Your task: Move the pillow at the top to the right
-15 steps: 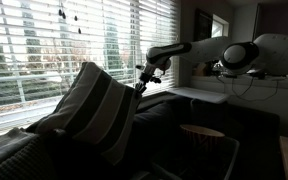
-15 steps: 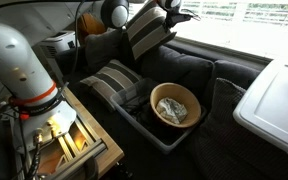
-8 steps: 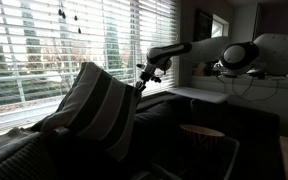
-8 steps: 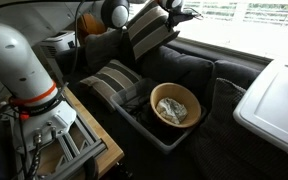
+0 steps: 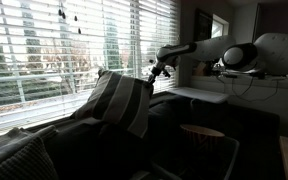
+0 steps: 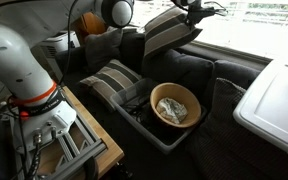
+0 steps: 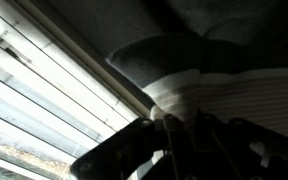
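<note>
The robot's gripper will release the broad-striped pillow on the sofa back's far end (image 5: 173, 96), between the window and the white box lid.
The broad-striped dark and pale grey pillow (image 5: 119, 100) hangs in the air above the sofa back by the window; it also shows in an exterior view (image 6: 169, 27). My gripper (image 5: 152, 70) is shut on its upper corner and holds it up; the gripper also shows from the other side (image 6: 197, 10). In the wrist view the pillow's striped cloth (image 7: 224, 90) fills the picture just past my dark fingers (image 7: 134, 160), which are closed on its edge.
A darker, finely striped cushion (image 6: 112, 80) lies on the sofa seat. A grey bin (image 6: 164, 135) holds a round wooden bowl (image 6: 175, 105). A white box lid (image 6: 274, 105) lies nearby. Window blinds (image 5: 64, 45) stand right behind the sofa.
The gripper has carried the pillow along the sofa back, rightward in both exterior views. The pillow now hangs further from the sofa's end.
</note>
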